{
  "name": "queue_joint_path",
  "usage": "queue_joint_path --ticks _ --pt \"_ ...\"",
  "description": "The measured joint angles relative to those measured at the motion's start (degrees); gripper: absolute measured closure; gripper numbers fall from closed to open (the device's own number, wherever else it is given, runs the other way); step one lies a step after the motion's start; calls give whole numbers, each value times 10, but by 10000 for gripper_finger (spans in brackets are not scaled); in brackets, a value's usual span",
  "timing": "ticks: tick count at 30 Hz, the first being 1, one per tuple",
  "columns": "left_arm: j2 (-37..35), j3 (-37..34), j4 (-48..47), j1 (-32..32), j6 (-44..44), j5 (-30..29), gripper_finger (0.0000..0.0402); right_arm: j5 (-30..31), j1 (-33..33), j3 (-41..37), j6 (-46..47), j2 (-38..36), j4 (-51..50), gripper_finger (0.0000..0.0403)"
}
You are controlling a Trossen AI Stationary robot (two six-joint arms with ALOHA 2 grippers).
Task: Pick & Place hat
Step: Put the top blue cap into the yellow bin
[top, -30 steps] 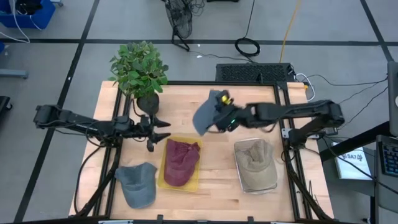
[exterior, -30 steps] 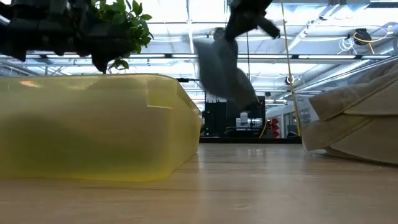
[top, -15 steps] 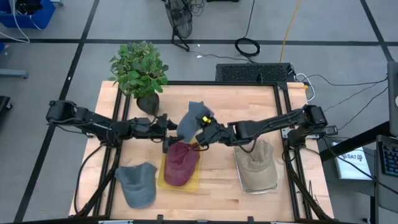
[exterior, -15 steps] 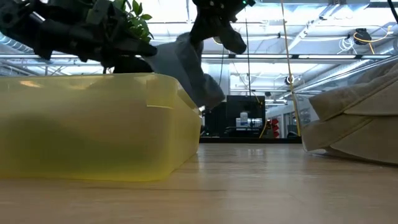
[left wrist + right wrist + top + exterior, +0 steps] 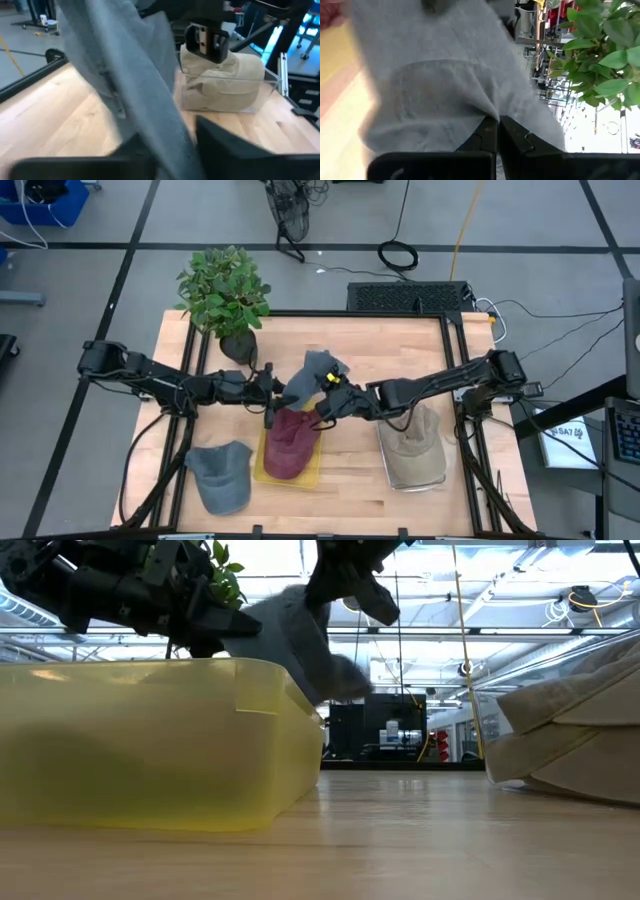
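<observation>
I am pinching a gathered fold away from the grey hat's visor with my right gripper, so I should open it and take the hat (image 5: 303, 385) beside the visor before placing it.
A grey hat (image 5: 310, 372) hangs in the air over the far end of the yellow tray (image 5: 262, 465), between my two grippers. My left gripper (image 5: 278, 388) reaches in from the table's left and is still open around the hat's left side. My right gripper (image 5: 325, 395) comes from the table's right and is shut on the hat's right side. In the low view the hat (image 5: 290, 630) droops between the left gripper (image 5: 235, 625) and the right gripper (image 5: 345, 580), clear of the tray (image 5: 150, 740). A hanging strip of the hat's grey cloth (image 5: 167, 120) is between my left gripper's two open fingers (image 5: 220, 142), not yet pinched. My left gripper comes nearly level from the table's left. The cloth runs slantwise through the gap, lifted clear of the table. One layer or several, I cannot tell. My right gripper pinches a gathered fold of the hat's cloth (image 5: 485, 107) between its shut fingertips (image 5: 512, 135). It reaches from the table's right, slanting a little downward. The hat spreads out beyond the fingers, lifted clear of the tray.
A maroon hat (image 5: 292, 438) lies in the yellow tray. A blue-grey hat (image 5: 220, 475) lies on the table near the front left. A beige hat (image 5: 410, 442) sits in a clear container at the right. A potted plant (image 5: 225, 290) stands at the far left.
My right gripper has carried the grey hat down and toward the table's left and near side, to above the tray's far end. My left gripper has moved toward the table's right to meet it, and its fingers are still open around the hat's cloth.
</observation>
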Motion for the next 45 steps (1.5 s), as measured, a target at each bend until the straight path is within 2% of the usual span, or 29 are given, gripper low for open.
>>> queue_joint_path --ticks 2,3,9,12,16,18,21,24,27,31,33,35,38,42,45 --pt "0 0 -2 -1 14 -3 364 -2 0 0 10 1 0 403" --pt "0 0 -2 -1 16 -5 380 -3 0 0 17 1 1 403" --pt "0 0 -1 -13 33 -59 391 -4 0 0 81 -10 -6 393" --pt "0 0 6 -18 45 -74 391 11 0 0 115 -34 -20 371" --pt "0 -1 17 -28 55 -73 391 14 -2 -5 204 -97 -55 327" --pt "0 -1 31 -34 60 -77 391 -15 -8 -21 260 -138 -79 301" --pt "0 -1 53 -45 80 -79 391 -112 -17 -68 329 -203 -83 268" --pt "0 -1 88 -59 102 -83 391 -184 -19 -145 361 -258 -24 252" --pt "2 -1 127 -66 119 -112 391 -189 -6 -228 346 -287 41 248" --pt "2 -1 158 -66 131 -163 391 -94 33 -303 278 -292 169 248" --pt "2 -1 161 -61 130 -169 391 -47 50 -328 227 -280 253 248" --pt "2 -1 161 -55 125 -169 391 -25 59 -350 175 -263 344 248" --pt "2 1 164 -46 117 -168 391 -15 62 -358 122 -233 447 248" --pt "11 14 169 -38 117 -143 391 -16 52 -358 82 -191 521 248" --pt "25 38 156 -38 118 -114 391 -16 40 -347 75 -169 535 248"
